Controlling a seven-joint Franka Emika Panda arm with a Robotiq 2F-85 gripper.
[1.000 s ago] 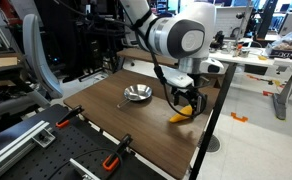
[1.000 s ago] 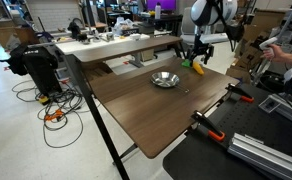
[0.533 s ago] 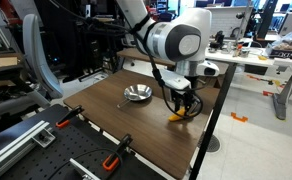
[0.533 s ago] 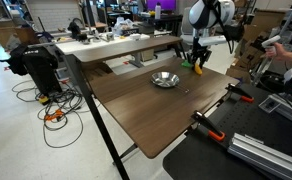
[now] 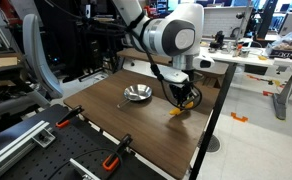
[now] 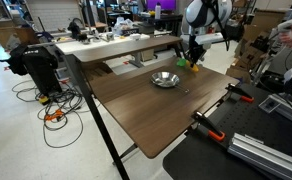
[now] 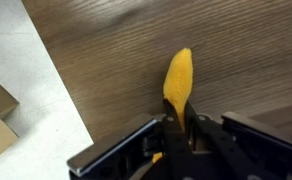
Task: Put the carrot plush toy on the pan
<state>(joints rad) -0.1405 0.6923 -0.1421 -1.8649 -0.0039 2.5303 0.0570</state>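
Observation:
The robot's gripper should release the carrot plush toy inside the bowl of the shiny pan [image 5: 140, 93], lined up with the pan's handle. The toy now hangs near the table's edge.
The carrot plush toy [image 7: 178, 78] is an orange-yellow cone whose tip points away over the wood table in the wrist view. My gripper [image 7: 179, 122] is shut on its thick end, and the dark fingers [image 7: 193, 125] pinch it from both sides. The green tuft is hidden behind the jaws there, though it shows as a green spot [image 6: 195, 67] in an exterior view. In an exterior view the carrot plush toy [image 5: 178, 110] hangs under the gripper [image 5: 184, 99] near the table's edge. The shiny pan [image 5: 137, 95] sits on the table a short way from the gripper, and it also shows as the pan [image 6: 165, 79].
The brown table [image 5: 126, 125] ends close beside the carrot, with floor [image 7: 26, 90] beyond the edge. Orange-handled clamps [image 5: 113, 158] grip the near table edge. Desks with clutter [image 6: 116, 40] stand behind the table.
The gripper came down onto the carrot's thick end and closed on it. The arm shifted slightly toward the pan side.

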